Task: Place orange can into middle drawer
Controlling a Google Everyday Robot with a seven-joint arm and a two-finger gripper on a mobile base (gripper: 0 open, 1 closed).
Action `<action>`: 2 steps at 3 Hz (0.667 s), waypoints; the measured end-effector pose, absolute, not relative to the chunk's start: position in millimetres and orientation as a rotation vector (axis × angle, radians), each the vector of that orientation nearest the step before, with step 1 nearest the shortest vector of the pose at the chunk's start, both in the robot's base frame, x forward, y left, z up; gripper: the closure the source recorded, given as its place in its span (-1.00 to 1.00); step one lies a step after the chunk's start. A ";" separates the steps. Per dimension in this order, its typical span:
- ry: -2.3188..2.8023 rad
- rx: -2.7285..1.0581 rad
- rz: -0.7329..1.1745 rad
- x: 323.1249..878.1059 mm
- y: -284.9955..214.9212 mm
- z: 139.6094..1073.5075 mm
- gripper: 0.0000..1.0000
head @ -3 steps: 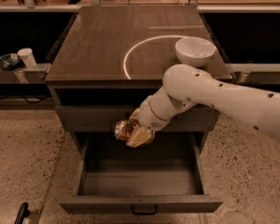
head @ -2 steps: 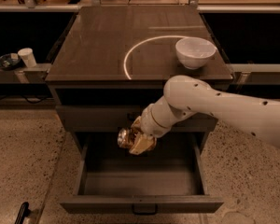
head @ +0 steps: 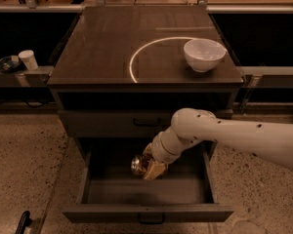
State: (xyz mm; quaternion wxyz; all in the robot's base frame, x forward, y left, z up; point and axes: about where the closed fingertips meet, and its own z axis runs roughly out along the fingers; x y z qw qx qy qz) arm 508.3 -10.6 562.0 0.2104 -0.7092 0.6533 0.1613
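Observation:
The robot's gripper will release the orange can on the middle drawer's bottom just behind the dark bar handle (head: 157, 182).
The orange can (head: 139, 165) lies sideways in my gripper (head: 147, 166), its silver end facing left. My gripper is shut on it and holds it low inside the open middle drawer (head: 146, 211), over the left half of the drawer's floor. The white arm reaches in from the right. The drawer is pulled out toward the camera, its dark bar handle at the front edge. The closed drawer front one level higher (head: 112, 123) sits just behind the arm.
A white bowl (head: 203, 54) stands on the right of the cabinet top (head: 102, 48), beside a bright ring mark. A white cup (head: 28, 59) sits on a shelf at far left. Speckled floor lies on both sides of the drawer.
My gripper has moved down and slightly forward with the can, from level with the drawer's upper edge into the drawer's opening.

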 end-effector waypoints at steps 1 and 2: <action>1.823 -1.994 0.425 511.1 -14.8 528.8 0.90; 1.821 -2.006 0.404 520.7 -18.6 502.9 0.94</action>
